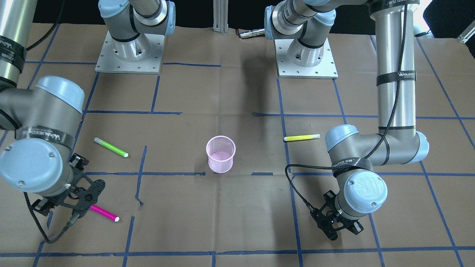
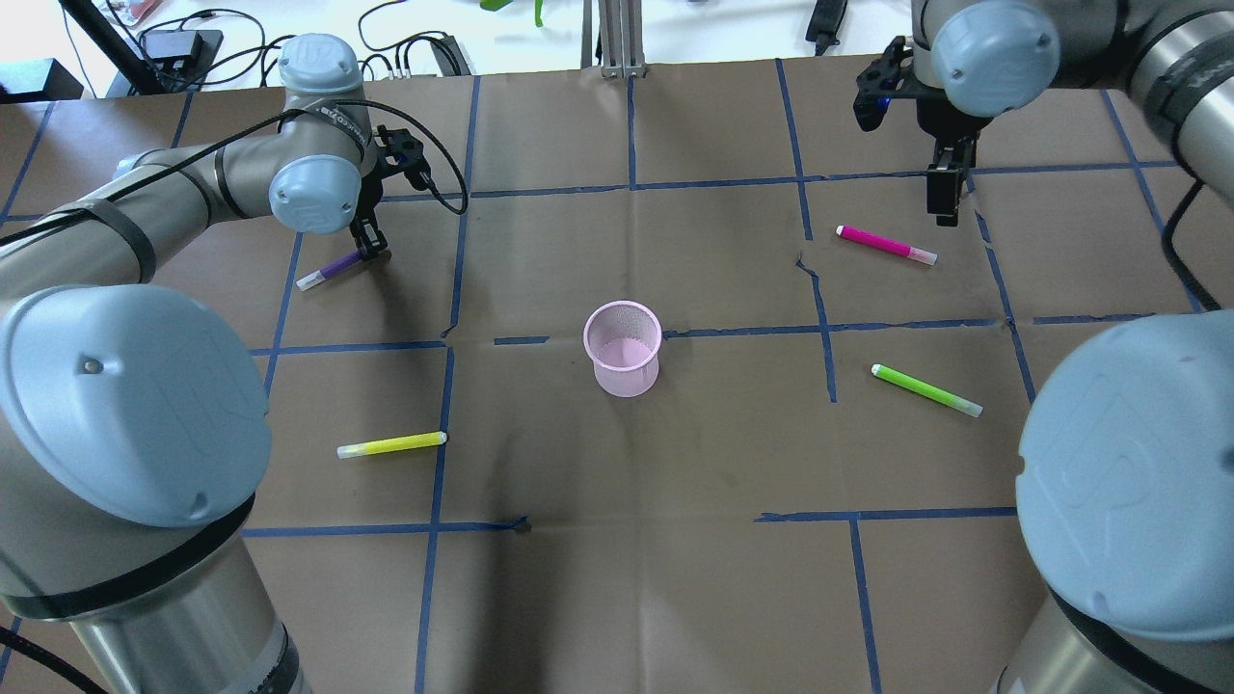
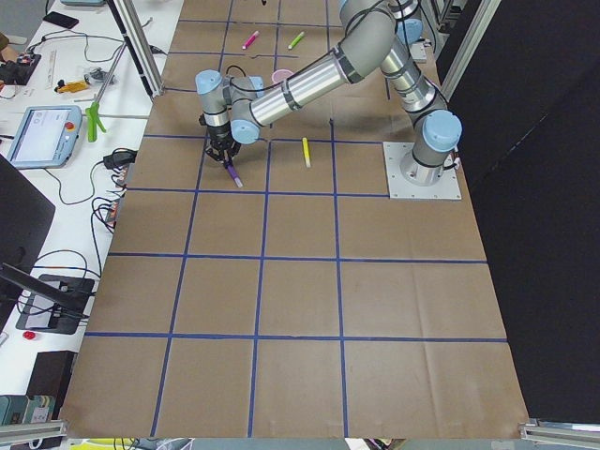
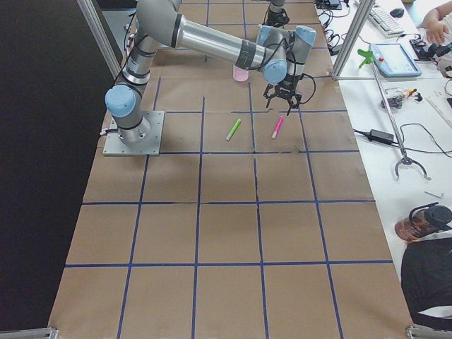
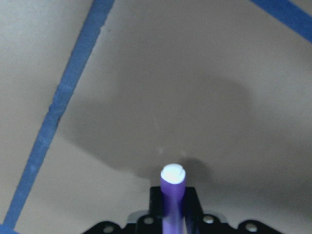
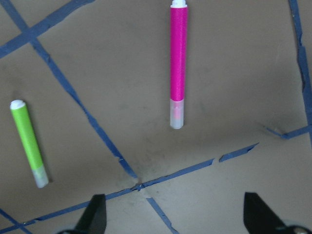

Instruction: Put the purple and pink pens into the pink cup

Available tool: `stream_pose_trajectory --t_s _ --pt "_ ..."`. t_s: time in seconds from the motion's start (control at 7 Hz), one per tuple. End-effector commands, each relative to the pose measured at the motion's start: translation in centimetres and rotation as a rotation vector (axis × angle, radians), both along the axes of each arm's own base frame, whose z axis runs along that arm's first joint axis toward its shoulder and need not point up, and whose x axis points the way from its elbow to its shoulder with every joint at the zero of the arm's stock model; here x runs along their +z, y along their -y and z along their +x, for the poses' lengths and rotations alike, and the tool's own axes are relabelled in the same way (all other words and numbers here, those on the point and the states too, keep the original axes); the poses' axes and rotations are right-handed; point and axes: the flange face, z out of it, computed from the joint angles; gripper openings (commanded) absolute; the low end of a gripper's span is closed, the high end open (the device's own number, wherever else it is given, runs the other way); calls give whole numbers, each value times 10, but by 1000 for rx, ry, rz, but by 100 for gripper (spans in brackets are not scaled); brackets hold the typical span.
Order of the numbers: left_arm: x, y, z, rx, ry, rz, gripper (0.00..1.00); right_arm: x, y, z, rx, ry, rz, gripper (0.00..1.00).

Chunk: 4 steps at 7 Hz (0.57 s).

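Note:
The middle of the pink pen's body (image 1: 102, 211) (image 6: 178, 54), between its white end and clear end, is the next place my right gripper will move to and close.
The pink mesh cup (image 2: 624, 347) stands upright and empty at the table's middle, also in the front view (image 1: 220, 154). My left gripper (image 2: 369, 246) is shut on one end of the purple pen (image 2: 328, 270). In the left wrist view the pen (image 5: 172, 192) sticks out from between the fingers, white tip away. The pink pen (image 2: 885, 244) lies flat on the table. My right gripper (image 2: 947, 207) is open and empty just beyond the pen's clear end. The right wrist view shows the pink pen (image 6: 177, 58) ahead of the wide-spread fingers (image 6: 95, 217).
A yellow pen (image 2: 390, 444) lies on my left side, in front of the cup. A green pen (image 2: 925, 389) lies on my right side, near the pink pen, and also shows in the right wrist view (image 6: 28, 141). Blue tape lines cross the brown paper table cover.

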Motion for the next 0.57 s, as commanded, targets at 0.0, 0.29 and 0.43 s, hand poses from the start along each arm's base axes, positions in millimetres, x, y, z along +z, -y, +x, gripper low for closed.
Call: stream_pose_trajectory --t_s 0.0,0.29,0.43 --pt "41 -12 -15 13 -97 -59 0 -54 17 13 12 -82 -18 100" --pt "106 -40 -50 -19 -294 -146 0 -73 23 46 64 -103 -53 100" --pt "146 -76 -91 -79 -367 -183 0 -89 24 58 86 -124 -47 100"
